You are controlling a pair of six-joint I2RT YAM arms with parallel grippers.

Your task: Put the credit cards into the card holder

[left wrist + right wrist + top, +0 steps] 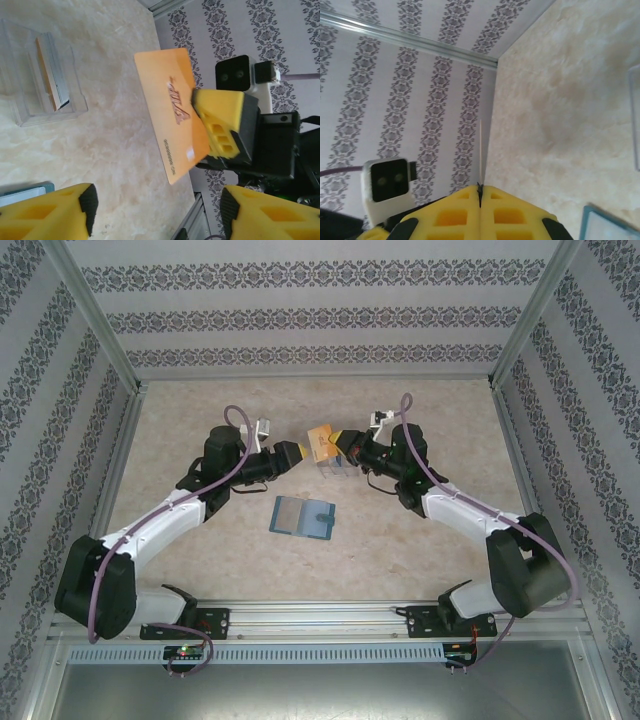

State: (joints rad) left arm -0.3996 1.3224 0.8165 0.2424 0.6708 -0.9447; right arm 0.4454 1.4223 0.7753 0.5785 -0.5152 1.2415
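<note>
My right gripper is pinching the card halfway along its long edge. My left gripper needs to hold the card while my right gripper takes hold again of its wallet-side end [192, 164].
An orange-tan credit card [167, 107] hangs in the air, pinched at one end by my right gripper [345, 443], whose yellow fingers [220, 117] are shut on it. In the right wrist view the card [480, 150] shows edge-on as a thin line rising from the shut jaws [480, 189]. My left gripper [157, 212] faces the card's free end with its jaws open and apart from it, nothing between them; from above it [298, 452] sits just left of the card [320, 439]. The clear card holder [47, 107] stands on the table with a card [50, 75] upright inside.
A blue-grey folding wallet [303, 517] lies open on the table nearer the arm bases; a corner of it [22, 192] shows beside my left finger. Patterned walls enclose the table on three sides, and a metal rail runs along the near edge.
</note>
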